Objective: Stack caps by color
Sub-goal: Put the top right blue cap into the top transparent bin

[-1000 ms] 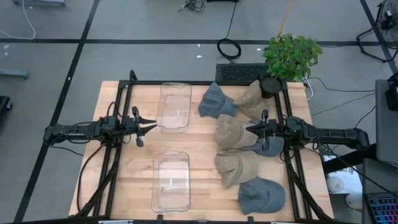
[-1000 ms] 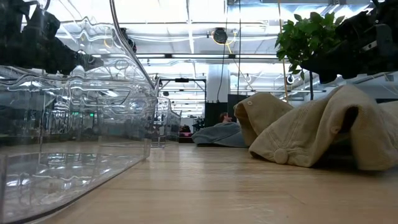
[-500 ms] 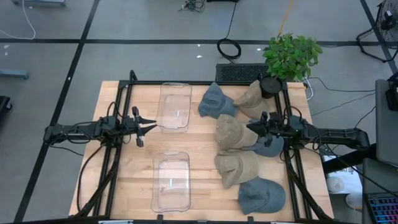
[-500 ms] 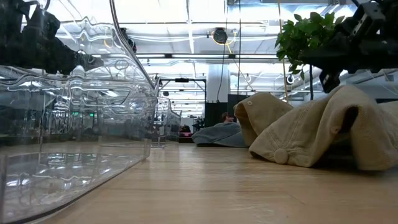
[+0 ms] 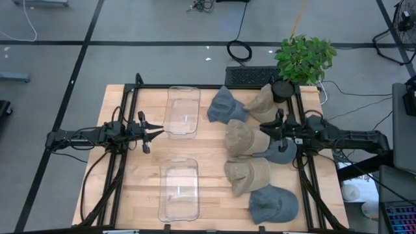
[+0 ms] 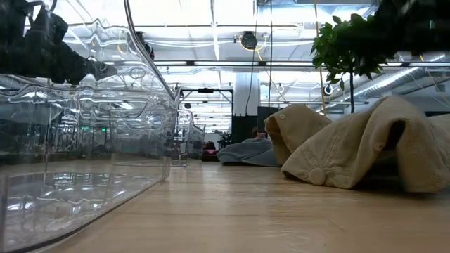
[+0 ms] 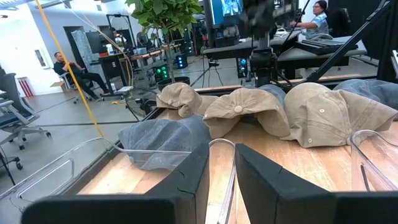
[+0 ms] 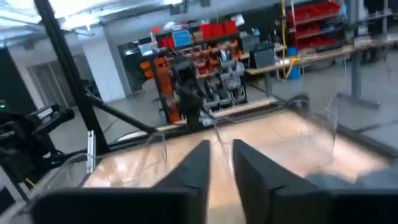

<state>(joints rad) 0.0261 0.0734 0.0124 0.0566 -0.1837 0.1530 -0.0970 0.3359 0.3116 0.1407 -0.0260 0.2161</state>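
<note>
My right gripper is to close next on the blue-grey cap's top [image 5: 281, 153], the cap under my right arm beside the middle tan cap.
Six caps lie crown up on the right half of the table. The blue-grey ones are at the far side [image 5: 224, 105], under my right arm [image 5: 282, 153] and at the near edge [image 5: 273, 205]. The tan ones are at the far right [image 5: 263, 101], in the middle [image 5: 242, 138] and nearer [image 5: 247, 174]. My right gripper [image 5: 265, 132] hovers over the middle tan cap's right edge, fingers a narrow gap apart [image 8: 221, 146], touching nothing. My left gripper [image 5: 160, 132] waits left of the bins, also narrowly open [image 7: 222, 149].
Two clear plastic bins stand left of the caps, one far [image 5: 183, 110] and one near [image 5: 179, 188]. A potted plant [image 5: 304, 58] sits at the far right corner. Black frame rails [image 5: 127, 156] run along both table sides. Bare wood lies between the bins.
My right gripper has risen from just above the middle tan cap, leaving the low view through its top, and has drawn slightly toward the table's right and far edges. The caps have stayed in place.
</note>
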